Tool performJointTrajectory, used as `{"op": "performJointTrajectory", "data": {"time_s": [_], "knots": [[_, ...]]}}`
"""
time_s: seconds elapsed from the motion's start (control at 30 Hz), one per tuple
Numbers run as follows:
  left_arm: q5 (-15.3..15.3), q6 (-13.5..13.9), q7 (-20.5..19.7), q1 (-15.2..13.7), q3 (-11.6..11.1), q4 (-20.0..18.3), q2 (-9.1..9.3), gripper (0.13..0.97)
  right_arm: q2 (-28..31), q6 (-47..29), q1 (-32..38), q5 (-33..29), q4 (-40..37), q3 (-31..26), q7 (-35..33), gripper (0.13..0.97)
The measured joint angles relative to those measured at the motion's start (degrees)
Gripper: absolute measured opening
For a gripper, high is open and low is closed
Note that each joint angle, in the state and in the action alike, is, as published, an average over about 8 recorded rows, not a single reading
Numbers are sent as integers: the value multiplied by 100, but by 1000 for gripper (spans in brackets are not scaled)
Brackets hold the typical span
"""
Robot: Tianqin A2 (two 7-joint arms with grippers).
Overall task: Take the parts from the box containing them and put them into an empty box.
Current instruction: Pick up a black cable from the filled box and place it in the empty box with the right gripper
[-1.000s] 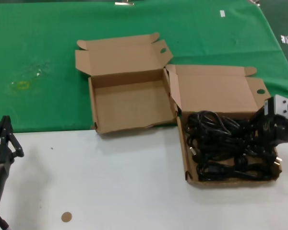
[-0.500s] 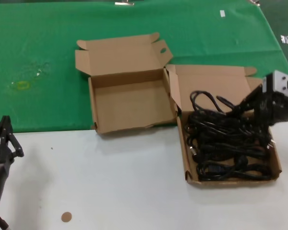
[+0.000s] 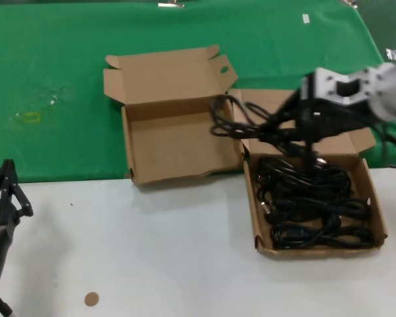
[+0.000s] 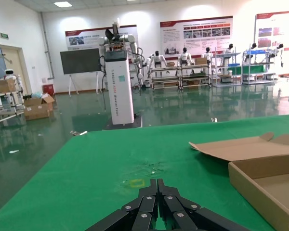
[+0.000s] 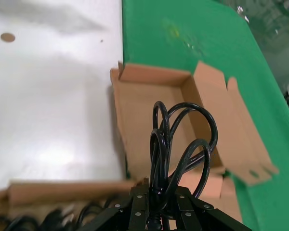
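Note:
My right gripper will release the black power cord on the empty box's bottom, close to its open lid (image 3: 175, 133) (image 5: 169, 118).
My right gripper (image 3: 292, 124) is shut on one black power cord (image 3: 241, 122) and holds it in the air above the open lid of the full box. Its loops hang over the right wall of the empty box (image 3: 178, 142). In the right wrist view the gripper (image 5: 156, 192) clamps the cord (image 5: 183, 139), with the empty box (image 5: 139, 120) beyond it. Several more cords (image 3: 310, 205) lie tangled in the full box (image 3: 256, 218) on the right. My left gripper (image 3: 6, 191) is parked at the lower left, shut and empty (image 4: 158, 182).
Both boxes straddle the edge between the green cloth (image 3: 53, 66) and the white table (image 3: 152, 251). A small brown disc (image 3: 91, 299) lies on the table near the front. A yellowish mark (image 3: 30, 117) is on the cloth at left.
My right gripper has risen out of the full box with one cord and moved left toward the empty box. The left arm has not moved.

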Motion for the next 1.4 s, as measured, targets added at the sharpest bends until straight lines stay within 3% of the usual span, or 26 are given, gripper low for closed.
{"op": "performJointTrajectory", "data": {"time_s": [0.33, 0.63, 1.07, 1.4], "knots": [[0, 0, 0, 0, 0, 0, 0, 152, -1062, 506, 346, -333, -710, -328, -269, 211], [0, 0, 0, 0, 0, 0, 0, 152, -1836, 1061, 627, -473, -1785, -491, -780, 211], [0, 0, 0, 0, 0, 0, 0, 152, -2560, 1773, 1010, -440, -3290, -511, -1591, 211], [0, 0, 0, 0, 0, 0, 0, 152, -2897, 2043, 1197, -373, -3948, -515, -1985, 210]]}}
